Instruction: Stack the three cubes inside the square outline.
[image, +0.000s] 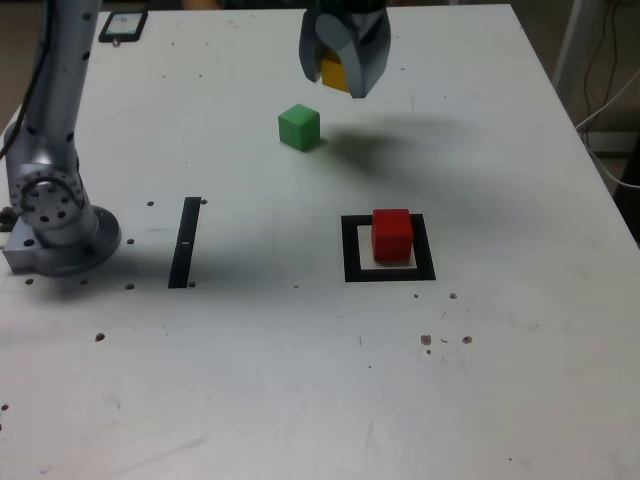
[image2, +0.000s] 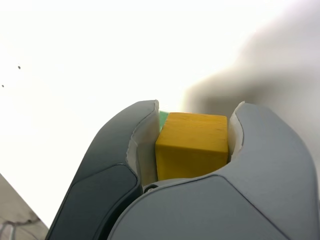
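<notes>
The robot's gripper needs to set the yellow cube down on top of the red cube (image: 393, 214).
My gripper (image: 345, 72) hangs in the air over the far middle of the table, shut on the yellow cube (image: 333, 72). The wrist view shows the yellow cube (image2: 192, 145) wedged between both fingers, with a sliver of green behind it. The green cube (image: 299, 127) rests on the table just in front of the gripper and a little to the exterior view's left. The red cube (image: 392, 235) sits inside the square outline (image: 350, 250), a black frame with a white centre, nearer the front and to the exterior view's right of the gripper.
The arm's grey base (image: 55, 215) stands at the exterior view's left edge. A thin black strip (image: 185, 242) lies on the table between the base and the outline. A dark phone-like object (image: 122, 25) lies at the far left corner. Cables hang off the right side.
</notes>
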